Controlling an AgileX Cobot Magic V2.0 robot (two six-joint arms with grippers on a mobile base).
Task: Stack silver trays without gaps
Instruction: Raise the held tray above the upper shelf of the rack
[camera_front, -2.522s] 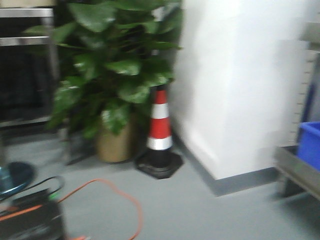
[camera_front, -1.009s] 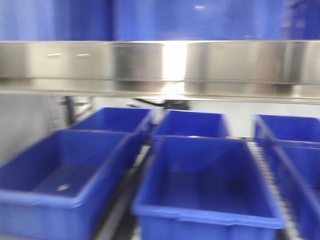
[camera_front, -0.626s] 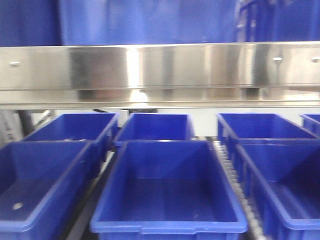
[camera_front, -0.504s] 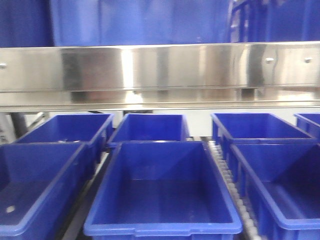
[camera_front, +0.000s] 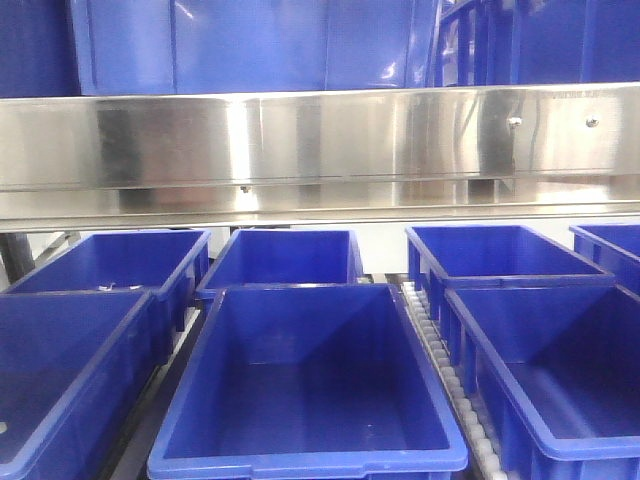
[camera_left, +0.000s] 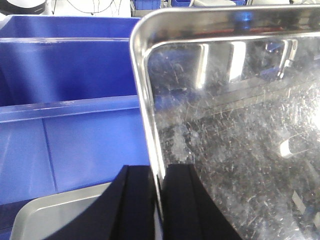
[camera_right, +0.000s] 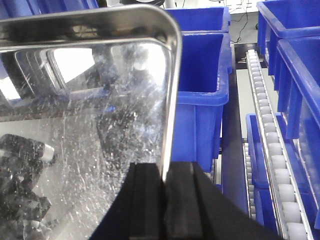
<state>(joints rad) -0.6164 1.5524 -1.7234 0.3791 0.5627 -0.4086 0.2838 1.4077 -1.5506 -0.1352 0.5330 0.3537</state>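
Note:
I'll set the silver tray on the steel shelf before the upper blue bins (camera_front: 235, 92) with my right gripper.
I hold one silver tray (camera_left: 240, 125) between both arms; its scratched mirror face fills much of both wrist views. My left gripper (camera_left: 159, 170) is shut on its left rim, one black finger on each side of the edge. My right gripper (camera_right: 164, 170) is shut on the opposite rim of the same tray (camera_right: 90, 115). The rounded corner of a second silver tray (camera_left: 55, 217) shows below the held one, at the lower left of the left wrist view. In the front view neither the trays nor the grippers appear.
Several empty blue bins (camera_front: 310, 380) stand in rows under a long steel shelf band (camera_front: 320, 140), with more bins on the shelf above. Blue bins (camera_left: 65, 75) lie left of the held tray, and others (camera_right: 200, 85) on its right beside a white roller track (camera_right: 272, 145).
The front view has swung from a potted plant and a striped cone by a wall to the shelf of blue bins. Since then the bins have slid leftward in it.

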